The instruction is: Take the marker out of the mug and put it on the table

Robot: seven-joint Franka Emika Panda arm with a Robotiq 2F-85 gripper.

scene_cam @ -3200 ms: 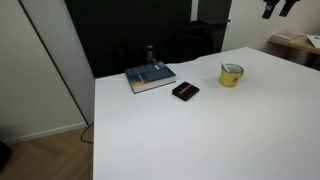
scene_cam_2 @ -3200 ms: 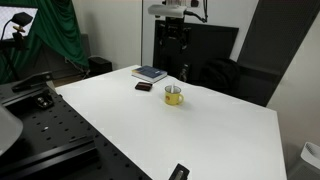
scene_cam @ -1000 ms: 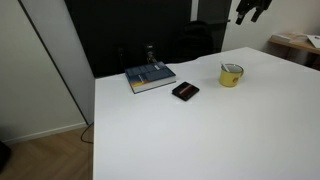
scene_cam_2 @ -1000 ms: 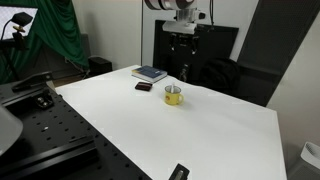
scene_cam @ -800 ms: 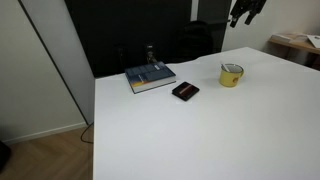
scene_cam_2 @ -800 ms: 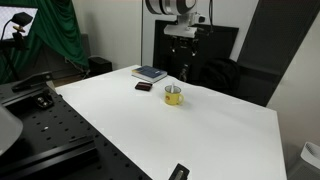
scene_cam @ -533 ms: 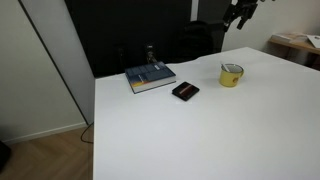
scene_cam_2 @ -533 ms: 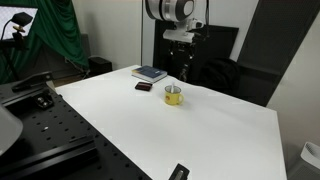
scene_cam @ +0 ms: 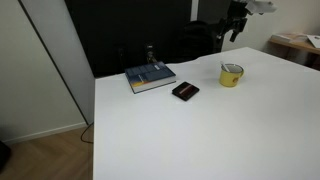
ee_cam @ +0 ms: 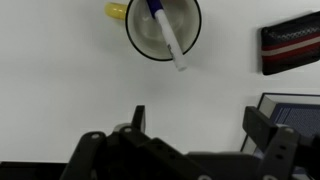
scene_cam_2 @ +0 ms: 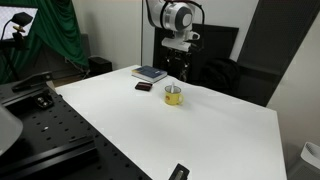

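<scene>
The white end [scene_cam: 223, 64] [ee_cam: 179, 61] of the marker sticks out over the yellow mug's rim, and my gripper needs to close on it there next.
The yellow mug [scene_cam: 231, 74] stands on the white table [scene_cam: 200, 130] and shows in both exterior views [scene_cam_2: 174, 95]. In the wrist view the mug [ee_cam: 137, 44] is seen from above at the top edge. The marker [ee_cam: 168, 36] leans inside it, white body with blue cap end, its tip sticking out over the rim. My gripper [scene_cam: 234, 27] hangs high above the mug, a little behind it [scene_cam_2: 179, 62]. Its fingers [ee_cam: 198, 125] are spread wide and empty.
A flat black case [scene_cam: 185, 91] lies near the mug, also in the wrist view [ee_cam: 292, 45]. A blue-grey book [scene_cam: 150, 77] lies further along the table's back edge [scene_cam_2: 150, 73]. A small black object [scene_cam_2: 178, 172] sits at the table's near edge.
My gripper has come down and moved toward the mug from high at the frame's upper edge. The mug and marker have not moved.
</scene>
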